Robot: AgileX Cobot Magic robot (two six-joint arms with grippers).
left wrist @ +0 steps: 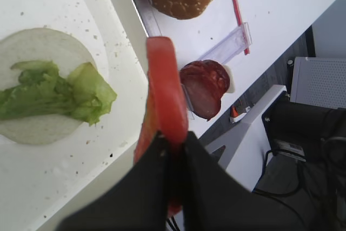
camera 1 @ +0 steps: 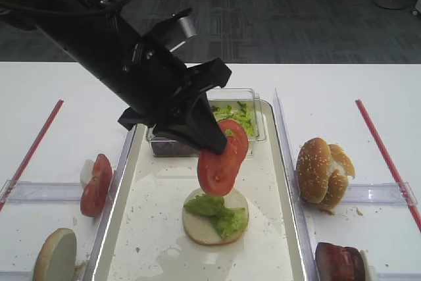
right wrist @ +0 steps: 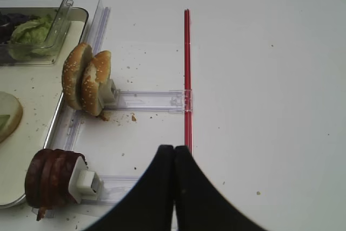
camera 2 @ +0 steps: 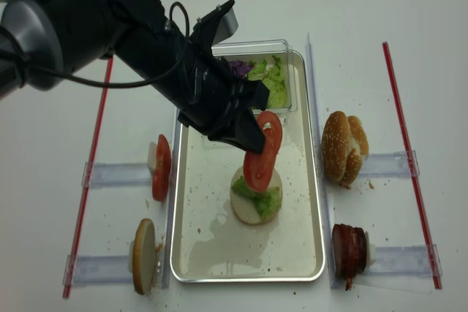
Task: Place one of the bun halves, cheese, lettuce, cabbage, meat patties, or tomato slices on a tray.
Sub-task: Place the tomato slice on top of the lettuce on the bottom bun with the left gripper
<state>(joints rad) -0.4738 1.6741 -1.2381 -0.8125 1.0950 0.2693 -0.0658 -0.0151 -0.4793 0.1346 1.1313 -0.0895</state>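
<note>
The tomato slice will go on the lettuce (camera 2: pixel 254 200) (left wrist: pixel 45 93) that tops the bun half on the tray, where I should let go of it with my left gripper.
My left gripper (camera 1: pixel 220 141) (left wrist: pixel 173 142) is shut on two overlapping tomato slices (camera 1: pixel 220 159) (left wrist: pixel 165 90) (camera 2: pixel 262 155). They hang on edge just above a bun half (camera 1: pixel 215 222) topped with lettuce (camera 1: pixel 218 210) (left wrist: pixel 54 93), which lies on the tray (camera 1: pixel 154 228) (camera 2: pixel 212 246). More tomato slices (camera 1: pixel 95 185) and a bun half (camera 1: pixel 56 255) stand in racks left of the tray. Bun halves (camera 1: pixel 322 170) (right wrist: pixel 86 82) and meat patties (camera 1: pixel 339 261) (right wrist: pixel 51 179) stand to its right. Cabbage (camera 2: pixel 240 69) lies in the tub. Cheese is out of view. My right gripper (right wrist: pixel 174 149) is shut and empty over bare table.
A clear plastic tub (camera 1: pixel 253 106) with lettuce and cabbage sits at the tray's far end. Clear plastic racks (camera 1: pixel 46 191) (right wrist: pixel 151 100) flank the tray. Red strips (camera 1: pixel 385 153) (camera 1: pixel 33 149) lie on the white table at both sides.
</note>
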